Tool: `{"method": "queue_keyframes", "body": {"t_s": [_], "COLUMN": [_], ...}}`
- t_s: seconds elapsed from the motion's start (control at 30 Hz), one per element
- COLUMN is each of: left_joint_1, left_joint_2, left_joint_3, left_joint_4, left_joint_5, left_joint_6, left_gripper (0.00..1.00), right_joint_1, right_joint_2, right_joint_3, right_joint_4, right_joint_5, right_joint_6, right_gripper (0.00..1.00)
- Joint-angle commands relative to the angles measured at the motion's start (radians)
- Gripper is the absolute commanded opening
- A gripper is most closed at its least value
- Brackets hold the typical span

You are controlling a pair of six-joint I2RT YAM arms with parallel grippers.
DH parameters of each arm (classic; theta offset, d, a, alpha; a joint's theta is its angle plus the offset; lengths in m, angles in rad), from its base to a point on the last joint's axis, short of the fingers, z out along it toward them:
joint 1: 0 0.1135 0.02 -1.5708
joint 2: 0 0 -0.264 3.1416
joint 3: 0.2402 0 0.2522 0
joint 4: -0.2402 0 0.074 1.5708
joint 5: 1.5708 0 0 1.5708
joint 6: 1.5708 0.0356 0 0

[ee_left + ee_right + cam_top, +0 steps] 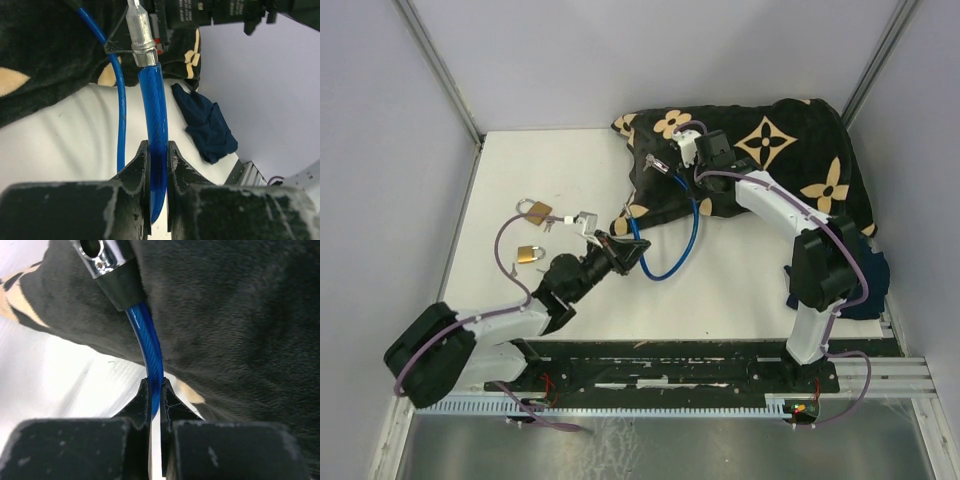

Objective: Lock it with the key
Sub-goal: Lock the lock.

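Observation:
The lock head's round hole faces up, away from the cable's end with the pin, so next my right gripper opens and regrips the cable [145, 336] with the hole toward the pin.
A blue cable lock [670, 268] loops over the white table, held by both grippers. My left gripper [158, 145] is shut on the cable just below its bare metal pin end [141, 37]; in the top view that gripper [620, 250] sits mid-table. My right gripper [154, 381] is shut on the cable below the chrome lock head [97, 255], which has a round hole. In the top view this gripper [685, 152] hovers over the black cloth, with the lock head [657, 165] to its left. A small silvery piece that looks like the key [584, 220] lies left of the left gripper.
Two brass padlocks [535, 212] [528, 253] lie at the left. A black blanket with tan flowers [780, 150] fills the back right. There is a dark blue cloth [872, 290] by the right arm. Grey walls enclose the table.

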Motion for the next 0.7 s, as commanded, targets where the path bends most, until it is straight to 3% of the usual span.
{"method": "queue_keyframes", "body": {"t_s": [0.0,0.4,0.67], "left_joint_1": [0.064,0.157,0.219], "left_joint_2": [0.144,0.352,0.486], "left_joint_3": [0.11,0.252,0.331], "left_joint_4": [0.105,-0.037,-0.055], "left_joint_5": [0.113,0.173,0.262], "left_joint_6": [-0.051,-0.079,-0.046], "left_gripper": [0.03,0.03,0.03], "right_joint_1": [-0.037,-0.057,-0.155], "right_joint_2": [-0.05,-0.082,0.016], "right_joint_3": [-0.017,-0.08,-0.024], "right_joint_4": [0.1,0.144,0.104], "right_joint_5": [0.023,-0.091,-0.376], "right_joint_6": [-0.01,0.005,0.104], "right_gripper": [0.02,0.03,0.21]}}
